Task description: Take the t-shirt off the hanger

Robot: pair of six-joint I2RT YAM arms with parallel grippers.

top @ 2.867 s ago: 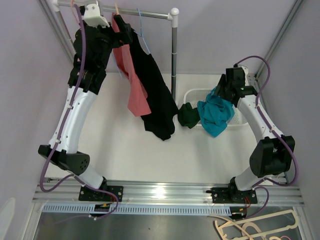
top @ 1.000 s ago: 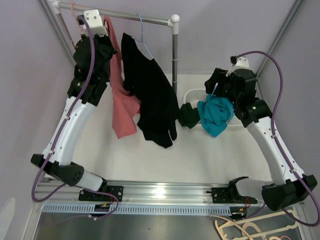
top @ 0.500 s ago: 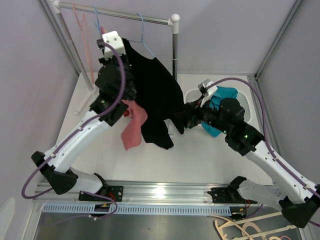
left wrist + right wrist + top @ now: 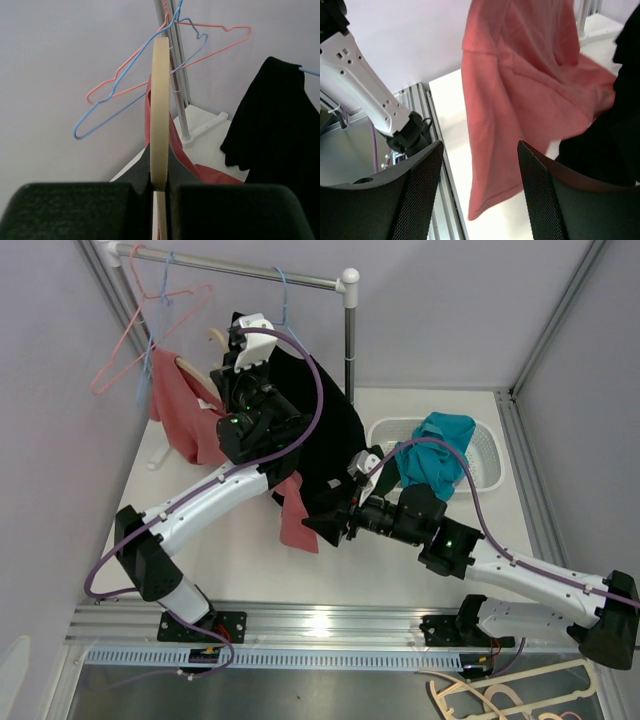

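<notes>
My right gripper is going to close on the hanging lower end (image 4: pixel 295 518) (image 4: pixel 490 167) of the red t-shirt, slightly above its hem, next to the black garment.
The red t-shirt (image 4: pixel 178 418) hangs on a cream wooden hanger (image 4: pixel 196 371) held away from the rail. My left gripper (image 4: pixel 159 176) is shut on the hanger (image 4: pixel 160 95), whose bar runs straight up between the jaws. The shirt (image 4: pixel 184 159) shows behind the hanger. The shirt's lower part (image 4: pixel 297 522) hangs in front of my right gripper (image 4: pixel 322 528). In the right wrist view, the shirt's hem (image 4: pixel 520 125) hangs in line with the gap of my right gripper (image 4: pixel 480 167). Its jaws are open and hold nothing.
A black garment (image 4: pixel 315 425) hangs from a blue hanger on the rail (image 4: pixel 250 272), close beside the red shirt. Bare pink and blue wire hangers (image 4: pixel 135 335) dangle at the rail's left end. A white basket (image 4: pixel 488 452) with a teal cloth (image 4: pixel 440 455) stands right of the post (image 4: pixel 349 350).
My left arm has carried the hanger and red shirt off the rail, down and to the front. My right arm has swung from the basket leftwards to the shirt's lower hem.
</notes>
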